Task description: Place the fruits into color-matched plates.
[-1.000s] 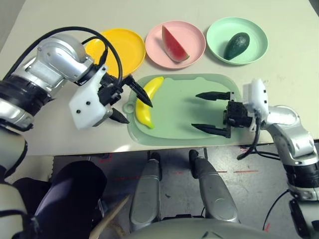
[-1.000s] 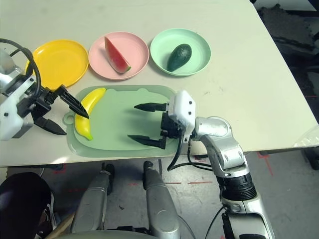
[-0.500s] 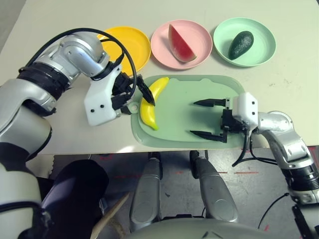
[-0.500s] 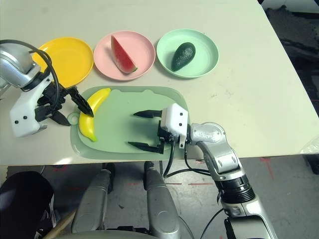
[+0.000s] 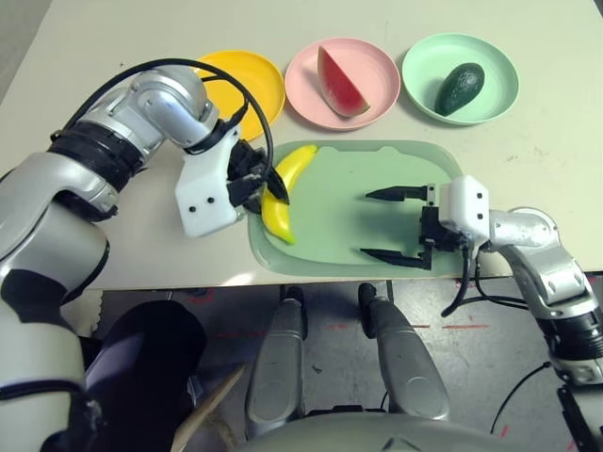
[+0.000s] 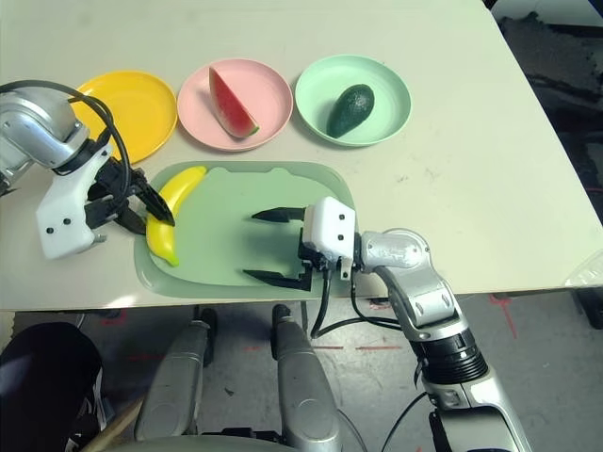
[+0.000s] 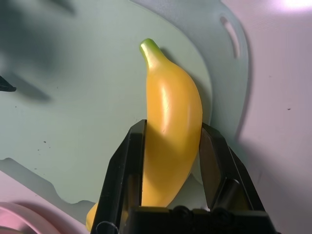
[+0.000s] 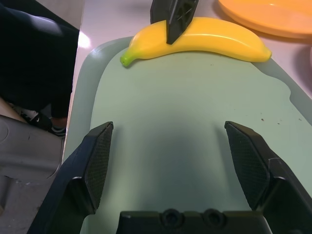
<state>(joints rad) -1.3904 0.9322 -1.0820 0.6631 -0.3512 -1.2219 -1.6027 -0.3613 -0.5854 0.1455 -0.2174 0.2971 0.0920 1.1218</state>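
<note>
My left gripper is holding the banana. I will have it release the banana in the middle of the empty yellow plate (image 5: 234,92), beside the pink plate.
The yellow banana (image 5: 279,217) lies on the left part of the pale green mat (image 5: 330,217). My left gripper (image 5: 267,191) is shut on the banana's middle, one black finger (image 7: 127,161) pressed on each side of the banana (image 7: 170,97). The watermelon wedge (image 5: 337,83) rests in the pink plate (image 5: 379,68). In the mint green plate (image 5: 424,83) sits the avocado (image 5: 460,88). The yellow plate (image 5: 254,85) holds nothing and is partly covered by my left arm. My right gripper (image 5: 367,224) hovers open over the mat's right half, nothing between its fingers.
The three plates stand in a row behind the mat. The mat's ring tab (image 7: 229,30) points toward my left arm. The table's front edge (image 5: 170,282) runs just before the mat. Bare tabletop (image 5: 556,141) lies to the right.
My left gripper has slid a little right onto the banana and closed on it; before, its fingers stood open beside the fruit. The right gripper has stayed open in about the same place.
</note>
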